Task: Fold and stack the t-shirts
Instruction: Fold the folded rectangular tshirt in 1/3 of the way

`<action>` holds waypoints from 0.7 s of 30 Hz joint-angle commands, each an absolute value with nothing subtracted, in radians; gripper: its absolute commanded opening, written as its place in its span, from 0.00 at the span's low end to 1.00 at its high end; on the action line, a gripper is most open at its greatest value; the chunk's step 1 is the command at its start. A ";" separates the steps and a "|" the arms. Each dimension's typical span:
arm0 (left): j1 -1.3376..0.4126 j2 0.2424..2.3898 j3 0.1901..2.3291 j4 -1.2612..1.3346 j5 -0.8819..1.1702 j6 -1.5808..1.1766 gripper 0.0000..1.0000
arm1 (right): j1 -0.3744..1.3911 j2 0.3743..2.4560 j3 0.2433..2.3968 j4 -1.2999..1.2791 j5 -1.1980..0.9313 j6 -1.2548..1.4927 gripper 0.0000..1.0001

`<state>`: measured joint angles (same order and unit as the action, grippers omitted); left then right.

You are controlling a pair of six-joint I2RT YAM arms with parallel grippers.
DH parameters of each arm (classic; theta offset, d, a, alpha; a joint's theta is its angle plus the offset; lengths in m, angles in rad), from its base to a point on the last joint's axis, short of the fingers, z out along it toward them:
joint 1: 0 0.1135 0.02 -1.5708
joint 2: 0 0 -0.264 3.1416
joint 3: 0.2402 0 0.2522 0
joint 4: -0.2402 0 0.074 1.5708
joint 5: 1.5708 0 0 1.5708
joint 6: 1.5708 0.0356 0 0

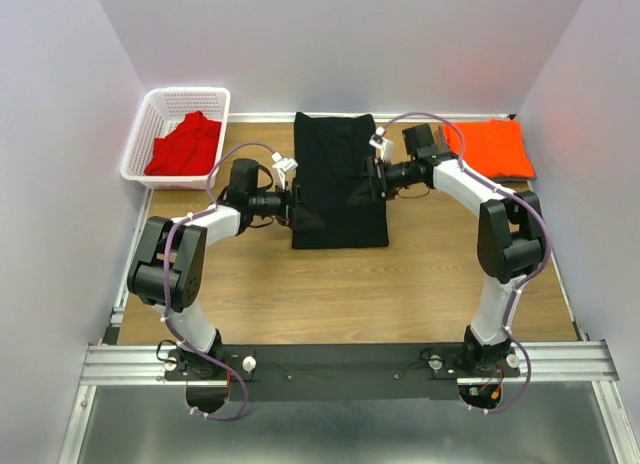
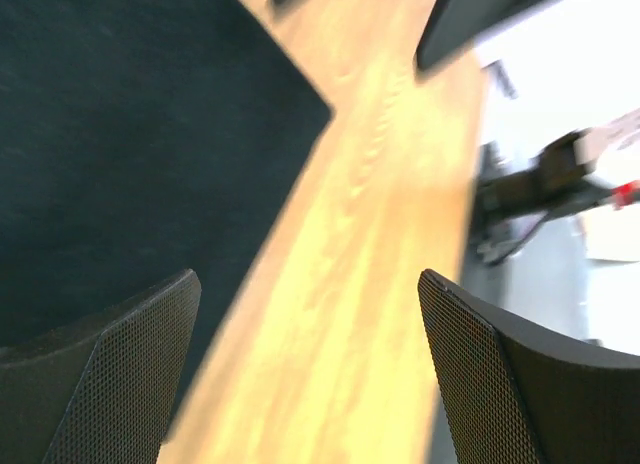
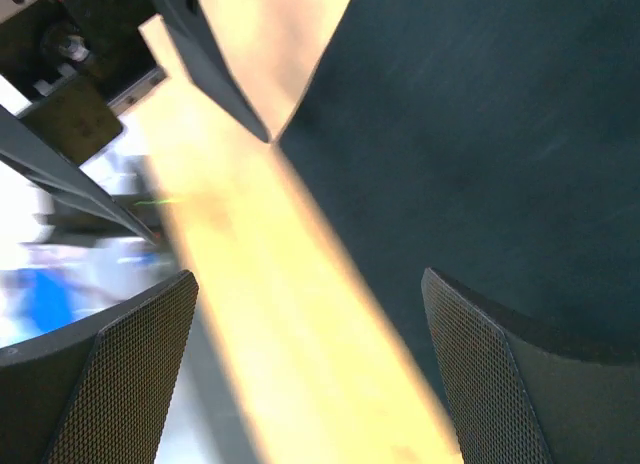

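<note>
Next, I close my right gripper on the near corner (image 1: 386,245) of the black t-shirt, on the side toward the orange t-shirt.
The black t-shirt (image 1: 338,179) lies flat mid-table, folded into a long rectangle. My left gripper (image 1: 303,210) hovers low at its left edge, open. In the left wrist view its jaws (image 2: 310,364) stand wide over bare wood, with the black cloth (image 2: 130,134) to their upper left. My right gripper (image 1: 362,187) is over the shirt's right half, also open. In the right wrist view its jaws (image 3: 310,369) straddle the cloth's edge (image 3: 480,134) with nothing between them. The orange t-shirt (image 1: 490,149) lies folded at the back right. The red t-shirt (image 1: 185,144) is bunched in the basket.
A white mesh basket (image 1: 148,134) stands at the back left corner. Walls close in the table on the left, back and right. The wooden table (image 1: 340,294) runs from the shirt to the arm bases and the metal rail (image 1: 340,362).
</note>
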<state>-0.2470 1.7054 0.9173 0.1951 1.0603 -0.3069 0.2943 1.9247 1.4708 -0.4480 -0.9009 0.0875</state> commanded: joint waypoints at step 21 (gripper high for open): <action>-0.341 1.936 0.730 0.658 1.080 -0.738 0.98 | 0.325 2.085 1.121 -0.153 -1.117 0.494 1.00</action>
<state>-0.3569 1.8935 0.7525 0.6289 1.0721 -0.7567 0.3450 2.0277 1.1576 -0.1741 -1.0878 0.5220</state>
